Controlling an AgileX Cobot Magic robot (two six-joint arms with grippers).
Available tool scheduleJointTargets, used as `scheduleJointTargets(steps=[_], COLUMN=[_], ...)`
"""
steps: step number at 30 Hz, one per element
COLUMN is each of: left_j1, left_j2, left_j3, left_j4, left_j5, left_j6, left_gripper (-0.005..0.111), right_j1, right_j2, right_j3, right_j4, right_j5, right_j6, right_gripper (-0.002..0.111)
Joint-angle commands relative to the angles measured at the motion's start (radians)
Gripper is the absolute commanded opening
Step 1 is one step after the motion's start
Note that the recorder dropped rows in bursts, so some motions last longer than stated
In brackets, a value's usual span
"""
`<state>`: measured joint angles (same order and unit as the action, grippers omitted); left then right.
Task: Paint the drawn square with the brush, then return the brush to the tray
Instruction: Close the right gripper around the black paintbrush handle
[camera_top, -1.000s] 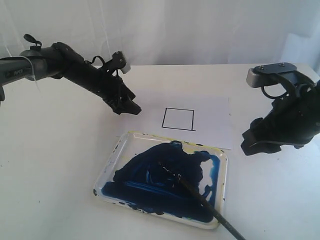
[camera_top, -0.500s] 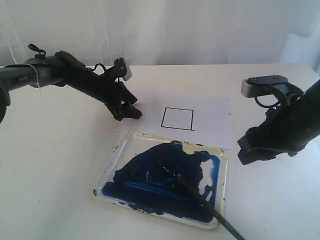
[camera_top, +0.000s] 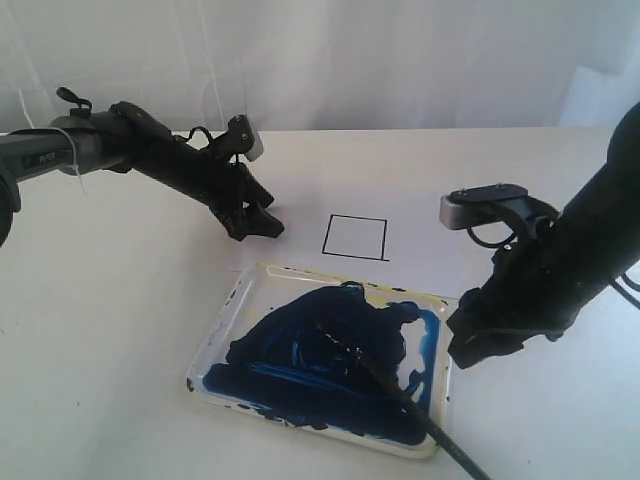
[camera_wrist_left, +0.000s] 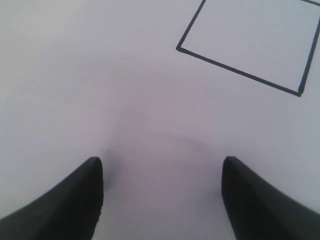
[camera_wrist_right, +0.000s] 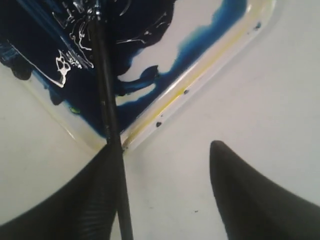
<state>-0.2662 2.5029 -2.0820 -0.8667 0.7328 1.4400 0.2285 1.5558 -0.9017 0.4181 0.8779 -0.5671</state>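
The black brush sticks out toward the table's front edge. Next, my right gripper will grab it by the handle (camera_top: 453, 448) (camera_wrist_right: 121, 167) just past the tray's corner.
The drawn square (camera_top: 356, 238) (camera_wrist_left: 250, 40) has a thin black outline and a white inside. In front of it sits the white tray (camera_top: 225, 315) (camera_wrist_right: 200, 80), smeared with dark blue paint. The black brush (camera_top: 400, 395) (camera_wrist_right: 105, 100) lies with its tip in the paint and its handle over the tray's near right corner. My right gripper (camera_top: 480, 345) (camera_wrist_right: 165, 147) is open, just right of the tray; the handle runs along one finger, not pinched. My left gripper (camera_top: 255, 222) (camera_wrist_left: 160, 162) is open and empty, low over the paper left of the square.
The square is drawn on a flat white paper sheet (camera_top: 420, 230) lying on the white table (camera_top: 100, 330). A white curtain hangs behind the table. The brush handle sticks out past the tray toward the table's front edge.
My right arm has swung left and down, from beside the paper to the tray's right edge near the brush handle. The left gripper dropped slightly a second ago, then held still.
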Motion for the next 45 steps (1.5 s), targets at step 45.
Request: scheduleJointTargets(steps=[45], left_j1=[-0.003], left_j2=[0.003], left_j3=[-0.001], left_j4=[0.007], left_j5=[0.017], left_j6=[-0.027], left_gripper=[0.070], right_j1=[0.271], right_j2=[0.005], right_j3=[0.240], right_j4=[-0.163], right_j5=[-0.227], right_j6=[0.231], right_gripper=[0.051])
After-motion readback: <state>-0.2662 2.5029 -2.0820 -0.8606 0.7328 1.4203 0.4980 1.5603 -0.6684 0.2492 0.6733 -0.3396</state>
